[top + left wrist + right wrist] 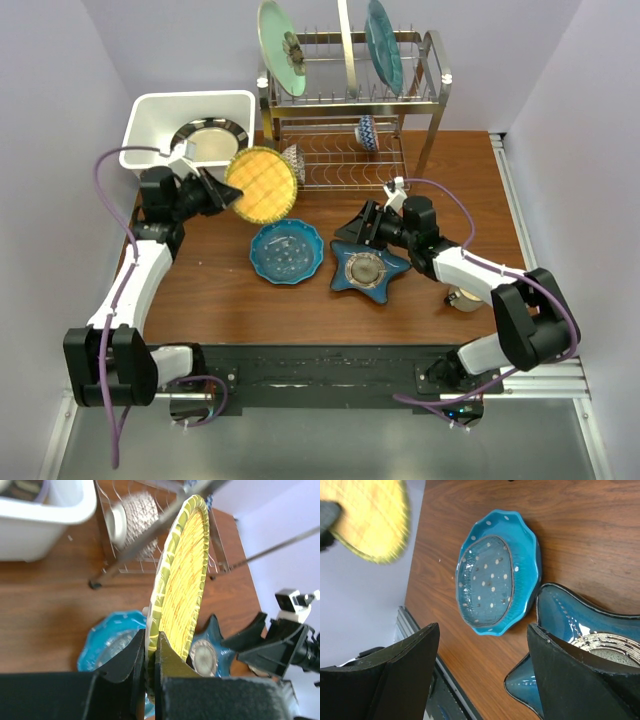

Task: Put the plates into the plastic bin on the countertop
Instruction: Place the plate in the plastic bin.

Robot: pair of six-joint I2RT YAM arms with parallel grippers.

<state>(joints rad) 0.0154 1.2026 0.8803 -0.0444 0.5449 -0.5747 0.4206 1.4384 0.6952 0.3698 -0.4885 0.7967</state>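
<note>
I will release the yellow plate from my left gripper atop the black-striped plate (209, 140) in the white plastic bin.
A yellow plate (262, 185) (182, 575) with a green-striped rim hangs on edge above the table, just right of the white plastic bin (150, 110) (45, 515). My left gripper (225, 192) (150, 650) is shut on its rim. A black-striped plate (208, 140) lies inside the bin. A turquoise scalloped dotted plate (287, 251) (495, 575) and a dark blue star-shaped plate (368, 268) (580, 625) lie flat mid-table. My right gripper (360, 228) (485, 635) is open and holds nothing, low over the star plate's far-left edge.
A two-tier steel wire rack (420, 90) stands at the back. It holds a pale green flower plate (282, 45), a teal plate (384, 45) and small patterned bowls (366, 130). A small round object (465, 298) sits by the right arm.
</note>
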